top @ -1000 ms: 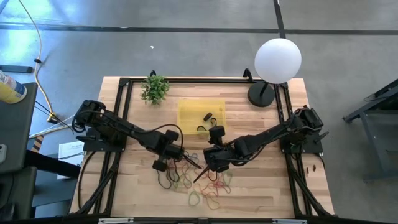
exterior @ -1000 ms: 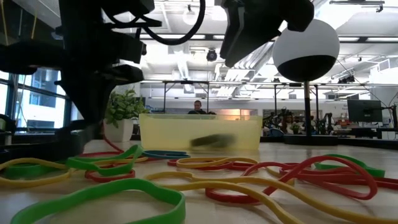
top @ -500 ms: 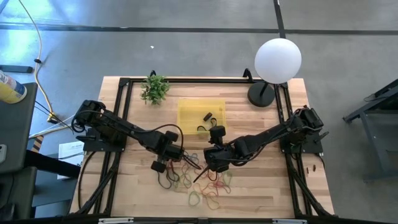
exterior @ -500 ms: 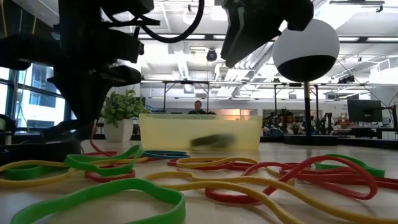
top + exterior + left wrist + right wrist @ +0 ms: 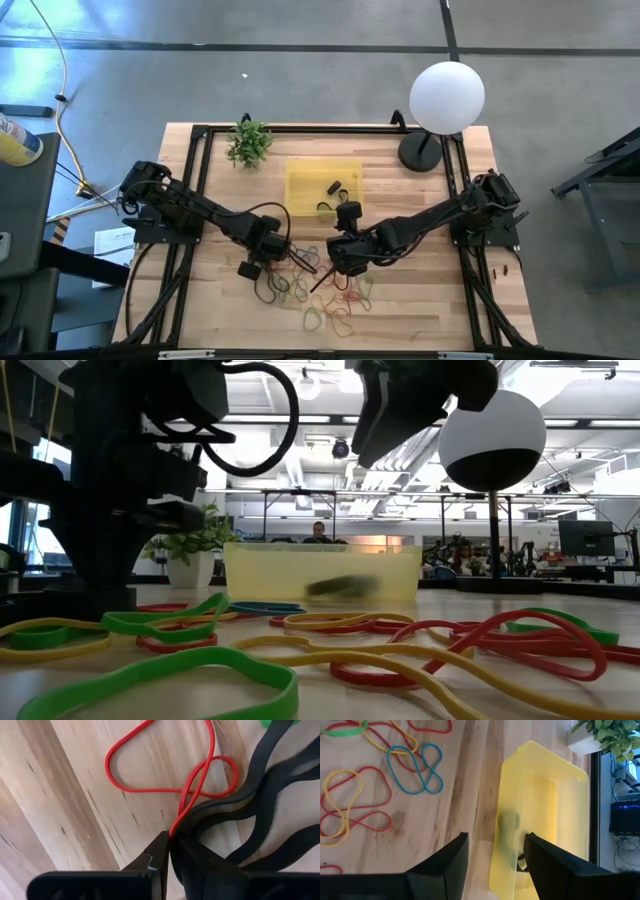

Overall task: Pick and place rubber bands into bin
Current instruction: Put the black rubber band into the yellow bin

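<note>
The red band partly runs into my left gripper's fingers, so next I open them and take just the black band [image 5: 199, 815] beside it for the bin.
Loose rubber bands [image 5: 320, 295] in red, yellow, green, blue and black lie heaped on the wooden table near its front [image 5: 300, 635]. The yellow translucent bin [image 5: 322, 182] stands behind them, with a black band and a small black block inside. My left gripper [image 5: 262, 255] points down at the heap's left side [image 5: 100, 575], shut on a red band [image 5: 150, 765]. My right gripper [image 5: 346, 215] hangs open in the air by the bin's near wall [image 5: 495, 851], with nothing between its fingers. My left gripper pinches one strand of the red band [image 5: 176, 822] between its two fingertips, coming from above and pointing down. The band's loops lie flat and slack on the wood. Thick black bands [image 5: 260, 785] run close beside one finger; whether they touch it I cannot tell.
A small potted plant [image 5: 248, 142] stands at the far left. A white ball lamp [image 5: 447, 95] stands at the far right. Black frame rails run along the table's edges. In the room behind the bin a person [image 5: 318, 532] shows.
My left gripper has gone down to the table at the heap's left side. The red strand that hung below it in the low view has come down with it.
</note>
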You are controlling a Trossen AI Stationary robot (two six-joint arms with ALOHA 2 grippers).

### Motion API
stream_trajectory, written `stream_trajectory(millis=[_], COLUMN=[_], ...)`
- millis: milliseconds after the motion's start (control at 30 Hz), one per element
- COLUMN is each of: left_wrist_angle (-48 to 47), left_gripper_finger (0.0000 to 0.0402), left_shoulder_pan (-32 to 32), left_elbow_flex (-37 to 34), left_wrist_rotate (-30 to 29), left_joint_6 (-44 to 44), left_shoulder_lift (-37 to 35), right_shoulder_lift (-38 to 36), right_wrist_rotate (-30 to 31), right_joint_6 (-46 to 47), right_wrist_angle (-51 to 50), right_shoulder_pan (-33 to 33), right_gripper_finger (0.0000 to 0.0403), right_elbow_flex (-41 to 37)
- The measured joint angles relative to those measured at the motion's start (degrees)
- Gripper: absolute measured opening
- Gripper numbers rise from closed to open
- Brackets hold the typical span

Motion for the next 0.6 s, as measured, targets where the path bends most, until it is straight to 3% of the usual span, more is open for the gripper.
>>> stream_trajectory(millis=[333,600], left_wrist_angle=[-0.1,-2.8], left_gripper_finger=[0.0127,0.0136], left_shoulder_pan=[0.0,0.0], left_elbow_flex=[0.0,0.1], left_wrist_rotate=[-2.7,-1.9], left_joint_6=[0.2,-1.4], left_shoulder_lift=[0.0,0.0], right_shoulder_lift=[0.0,0.0], right_wrist_rotate=[-0.1,-0.5], right_joint_6=[0.0,0.0], right_wrist_angle=[0.1,0.2], right_shoulder_pan=[0.0,0.0], right_gripper_finger=[0.0181,0.0181], right_elbow_flex=[0.0,0.0])
